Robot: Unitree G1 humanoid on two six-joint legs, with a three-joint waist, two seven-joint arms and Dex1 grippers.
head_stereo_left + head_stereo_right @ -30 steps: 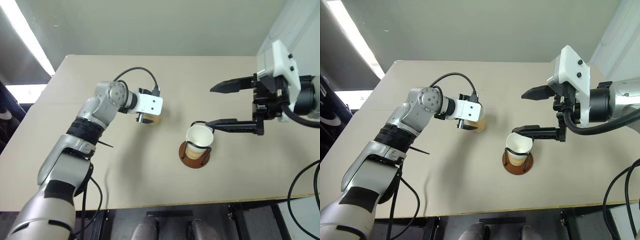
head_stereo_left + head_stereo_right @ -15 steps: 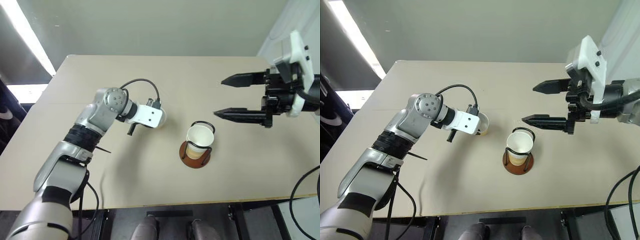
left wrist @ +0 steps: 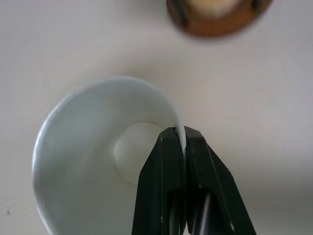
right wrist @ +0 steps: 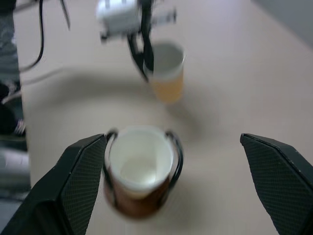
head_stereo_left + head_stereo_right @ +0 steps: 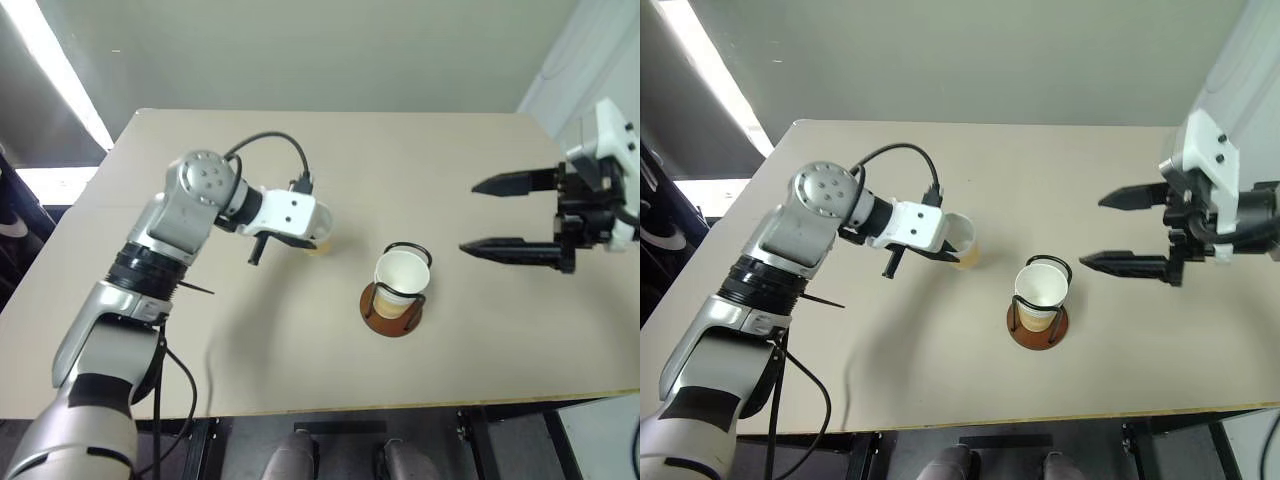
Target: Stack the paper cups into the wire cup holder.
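Note:
My left gripper will let go of the tan paper cup inside the other paper cup in the wire cup holder (image 5: 402,273).
My left gripper (image 3: 182,139) is shut on the rim of a tan paper cup (image 5: 320,238), one finger inside its white interior (image 3: 98,161) and one outside. The cup hangs slightly tilted, close above the table, left of the wire cup holder (image 5: 390,318). The holder has a rust-brown round base and black wire loops. Another paper cup (image 5: 400,272) stands upright inside it. My right gripper (image 5: 470,217) is open and empty, hovering to the right of the holder with its fingers pointing toward it. In the right wrist view both the holder's cup (image 4: 141,156) and the held cup (image 4: 167,73) appear.
The beige table (image 5: 300,370) has bare surface in front of and behind the holder. Its front edge runs just below the holder, and its right edge lies under my right arm. A black cable (image 5: 270,145) loops over my left wrist.
My left gripper has shut on the cup's rim and drawn it back and slightly up. My right gripper has pulled away to the right of the holder, still open.

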